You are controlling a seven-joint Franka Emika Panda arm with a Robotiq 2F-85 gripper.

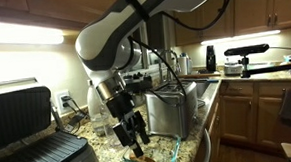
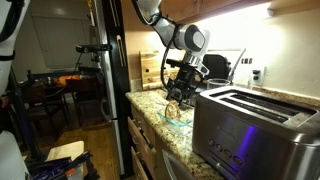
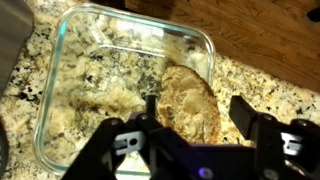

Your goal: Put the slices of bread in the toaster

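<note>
One finger of the gripper reaches past the dish's rim beside the slice, so the robot should shift inward and pinch the slice's edge [image 3: 203, 122] inside the dish before lifting.
A tan slice of bread [image 3: 190, 100] lies in a clear glass dish [image 3: 70, 30] on the granite counter. My gripper [image 3: 195, 112] hangs just above the slice, open, one finger on each side of it, nothing held. In both exterior views the gripper [image 1: 137, 140] [image 2: 178, 100] points down into the dish [image 1: 169, 148] [image 2: 176, 112]. The stainless-steel toaster [image 1: 167, 110] [image 2: 255, 125] stands beside the dish, its top slots showing in an exterior view. I see only one slice clearly.
A large black ribbed contact grill [image 1: 33, 137] stands open on the counter. A black fridge [image 2: 110, 80] and wooden floor [image 3: 250, 30] lie beyond the counter's edge. Bottles [image 1: 210, 58] and a camera mount [image 1: 246, 52] stand on the far counter.
</note>
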